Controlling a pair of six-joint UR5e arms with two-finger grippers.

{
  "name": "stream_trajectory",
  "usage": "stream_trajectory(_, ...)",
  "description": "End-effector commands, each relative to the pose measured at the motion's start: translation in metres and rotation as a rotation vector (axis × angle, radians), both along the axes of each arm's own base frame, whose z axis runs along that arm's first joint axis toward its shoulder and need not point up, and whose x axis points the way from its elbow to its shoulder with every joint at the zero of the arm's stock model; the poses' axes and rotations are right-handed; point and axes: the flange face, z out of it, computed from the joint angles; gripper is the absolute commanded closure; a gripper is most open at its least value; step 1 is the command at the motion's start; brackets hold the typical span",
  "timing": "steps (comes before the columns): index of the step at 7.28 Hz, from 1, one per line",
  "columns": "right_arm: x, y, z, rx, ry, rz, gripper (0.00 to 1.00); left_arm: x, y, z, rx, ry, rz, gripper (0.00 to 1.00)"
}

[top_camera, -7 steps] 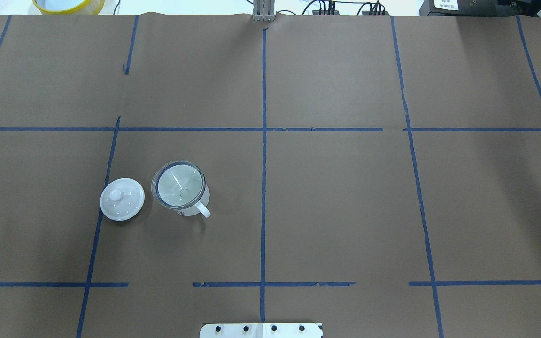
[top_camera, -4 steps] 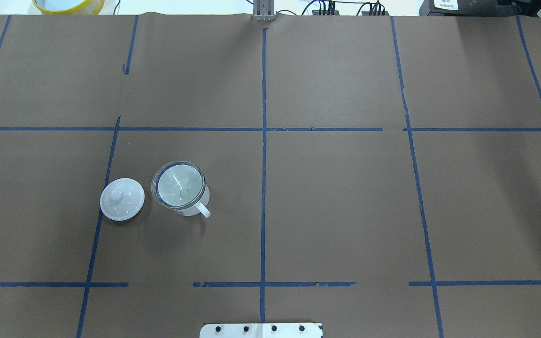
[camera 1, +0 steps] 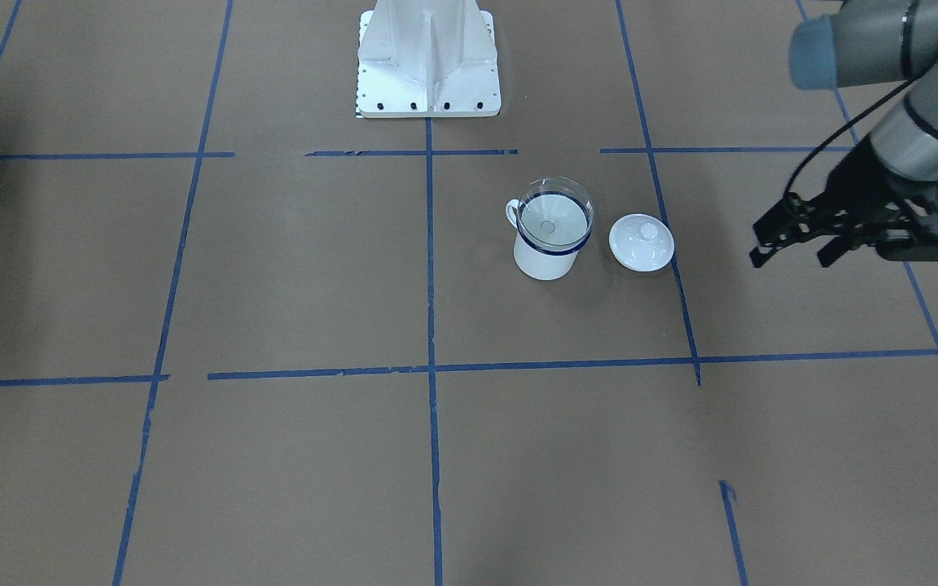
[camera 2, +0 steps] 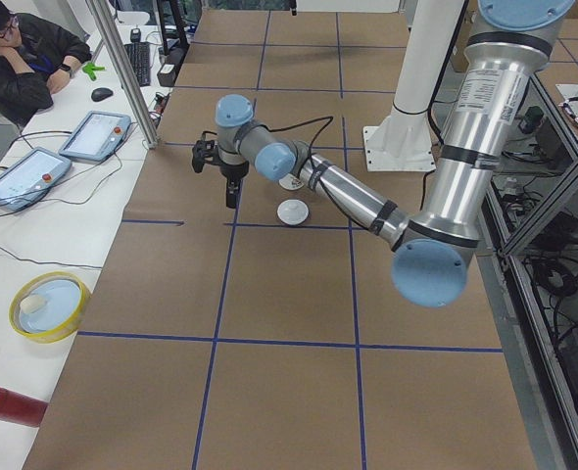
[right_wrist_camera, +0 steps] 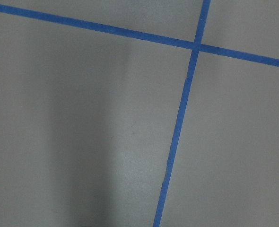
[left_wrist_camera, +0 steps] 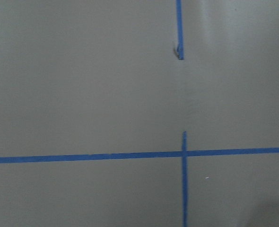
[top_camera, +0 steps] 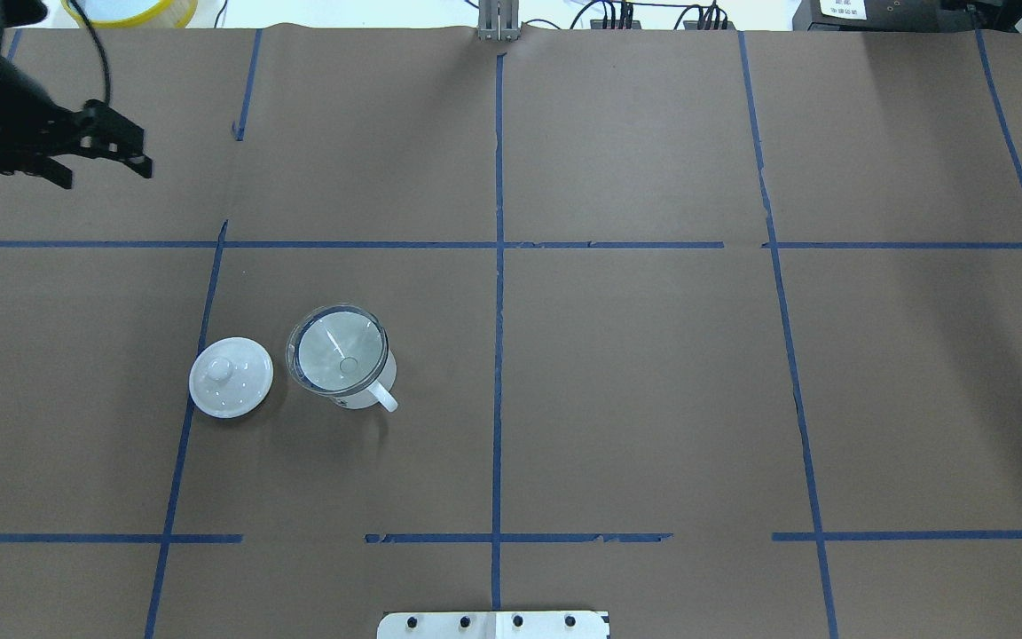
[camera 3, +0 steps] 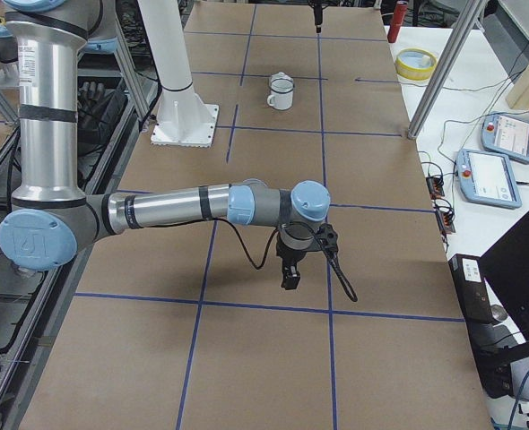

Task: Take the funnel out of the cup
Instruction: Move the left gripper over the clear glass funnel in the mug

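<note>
Next, I close my left gripper on the rim (camera 1: 521, 207) of the clear funnel, at the side next to the handle of the white cup.
The clear funnel (top_camera: 338, 351) sits in the mouth of the white cup (top_camera: 384, 397), which has a dark blue rim and stands left of the table's middle. In the front view the funnel (camera 1: 554, 218) rests on the cup (camera 1: 546, 259). My left gripper (top_camera: 107, 173) is open and empty. It hovers at the far left, well away from the cup, and also shows in the front view (camera 1: 789, 260). My right gripper (camera 3: 289, 273) shows in the right side view and just at the top edge of the left side view, far from the cup (camera 3: 281, 92). I cannot tell whether it is open or shut.
A white knobbed lid (top_camera: 230, 376) lies on the table just left of the cup. A yellow-rimmed bowl (top_camera: 129, 9) stands beyond the far left edge. The robot's base plate (top_camera: 493, 624) is at the near edge. Blue tape lines cross the brown paper.
My left arm and gripper have come into the overhead view at the far left. The cup, funnel and lid have not moved.
</note>
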Motion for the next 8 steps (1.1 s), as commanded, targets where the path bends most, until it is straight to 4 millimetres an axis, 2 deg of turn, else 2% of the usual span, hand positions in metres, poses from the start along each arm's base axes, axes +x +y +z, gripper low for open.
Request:
stream_trajectory(1, 0.000, 0.000, 0.000, 0.000, 0.000, -0.001, 0.00, 0.117, 0.036, -0.078, -0.138, -0.010, -0.037, 0.00)
stream_trajectory(2, 0.000, 0.000, 0.000, 0.000, 0.000, -0.001, 0.00, 0.152, 0.057, -0.089, -0.178, -0.005, -0.029, 0.00)
stream_trajectory(3, 0.000, 0.000, 0.000, 0.000, 0.000, -0.001, 0.00, 0.188, 0.068, -0.101, -0.203, -0.018, -0.049, 0.00)
stream_trajectory(5, 0.000, 0.000, 0.000, 0.000, 0.000, -0.001, 0.00, 0.241, 0.078, -0.117, -0.247, -0.035, -0.035, 0.00)
stream_trajectory(7, 0.000, 0.000, 0.000, 0.000, 0.000, -0.001, 0.00, 0.253, 0.087, -0.111, -0.249, -0.049, -0.026, 0.03)
stream_trajectory(8, 0.000, 0.000, 0.000, 0.000, 0.000, -0.001, 0.00, 0.256, 0.090, -0.108, -0.252, -0.055, -0.022, 0.16)
